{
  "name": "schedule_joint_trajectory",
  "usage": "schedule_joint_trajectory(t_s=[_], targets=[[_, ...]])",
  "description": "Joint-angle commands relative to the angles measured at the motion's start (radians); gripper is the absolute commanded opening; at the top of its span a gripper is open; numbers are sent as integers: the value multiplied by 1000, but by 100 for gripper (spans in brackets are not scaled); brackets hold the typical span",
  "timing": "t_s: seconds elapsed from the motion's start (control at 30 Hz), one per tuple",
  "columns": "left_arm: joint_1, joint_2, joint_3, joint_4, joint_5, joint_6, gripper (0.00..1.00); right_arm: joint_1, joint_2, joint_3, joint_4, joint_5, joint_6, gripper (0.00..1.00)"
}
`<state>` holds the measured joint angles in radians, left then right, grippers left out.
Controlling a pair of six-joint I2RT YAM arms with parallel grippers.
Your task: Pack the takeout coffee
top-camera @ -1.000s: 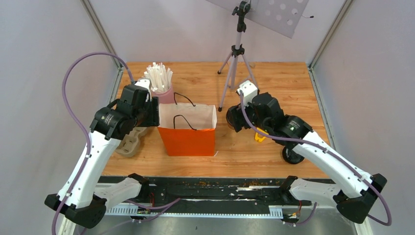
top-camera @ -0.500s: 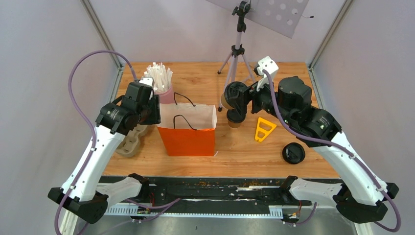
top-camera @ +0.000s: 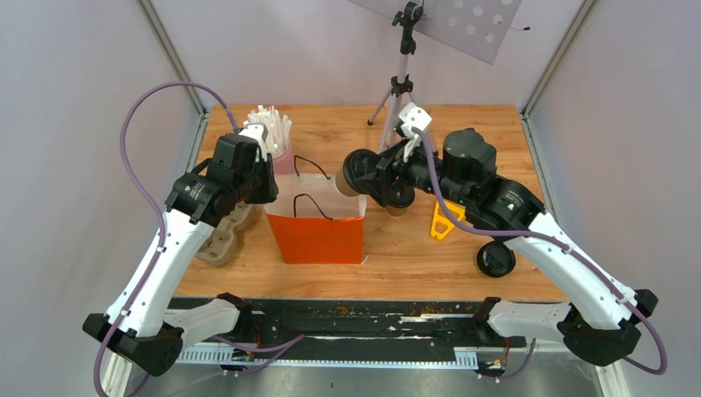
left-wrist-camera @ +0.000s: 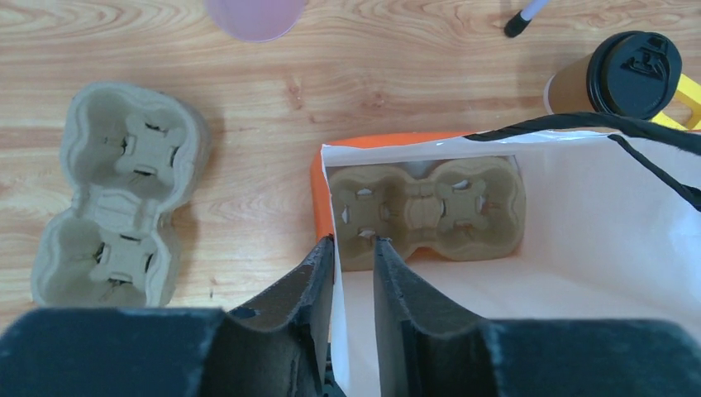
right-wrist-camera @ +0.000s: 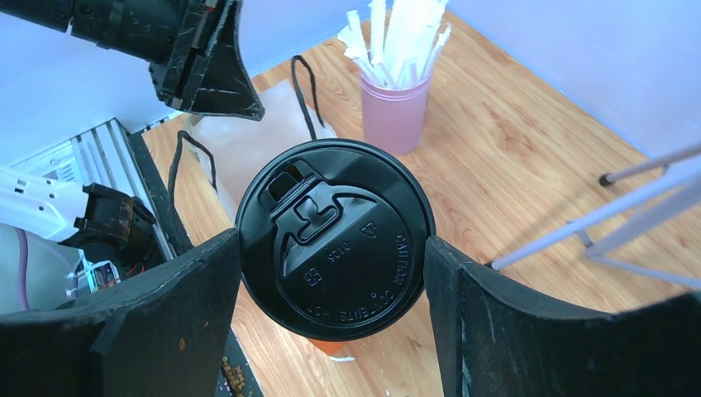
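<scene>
The coffee lies tilted above the bag's upward opening, so the robot's left gripper, which already has the bag's side (left-wrist-camera: 331, 198) between its fingers, needs to tip the bag's opening toward the coffee.
The takeout coffee (right-wrist-camera: 331, 215) is a kraft-brown cup with a black lid. My right gripper (right-wrist-camera: 333, 241) is shut on it just under the lid. In the top view the coffee (top-camera: 344, 180) hangs tilted in the right gripper (top-camera: 357, 175) above the right rim of the orange paper bag (top-camera: 318, 236). My left gripper (left-wrist-camera: 354, 241) stands open only a little. It straddles the bag's left wall (left-wrist-camera: 337, 331), with the outer finger on the paper and a slim gap at the inner one. A pulp cup tray (left-wrist-camera: 426, 211) lies on the bag's floor.
A second lidded cup (top-camera: 399, 201) stands right of the bag, beside a yellow triangle (top-camera: 443, 219) and a loose black lid (top-camera: 496, 259). Another pulp tray (top-camera: 221, 240) lies left of the bag. A pink cup of white sticks (top-camera: 277, 157) and a tripod (top-camera: 398, 107) stand behind.
My right arm has lifted the coffee off the table and carried it left, over the bag's right rim. The left jaws have narrowed around the bag's left wall.
</scene>
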<state>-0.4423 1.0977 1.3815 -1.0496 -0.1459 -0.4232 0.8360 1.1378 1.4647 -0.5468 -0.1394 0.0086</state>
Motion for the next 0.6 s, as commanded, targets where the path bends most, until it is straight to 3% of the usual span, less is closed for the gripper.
schedule_joint_trajectory(t_s=[0.0,0.13,0.27,0.47,0.5,0.57], targets=[[5,-15,-37,70,52,12,28,36,47,-19,99,-64,-80,53],[5,-24,-67,113,102,20,14,67,84,-42,92,-78,-141,53],[5,-61,-116,231,149,56,10,101,97,-84,102,-74,-236,53],[5,-108,-201,424,179,55,12,115,98,-137,131,-63,-312,53],[5,-109,-204,422,184,44,14,120,100,-143,121,-66,-326,52],[5,-111,-200,381,176,22,31,139,108,-154,98,-64,-357,52]])
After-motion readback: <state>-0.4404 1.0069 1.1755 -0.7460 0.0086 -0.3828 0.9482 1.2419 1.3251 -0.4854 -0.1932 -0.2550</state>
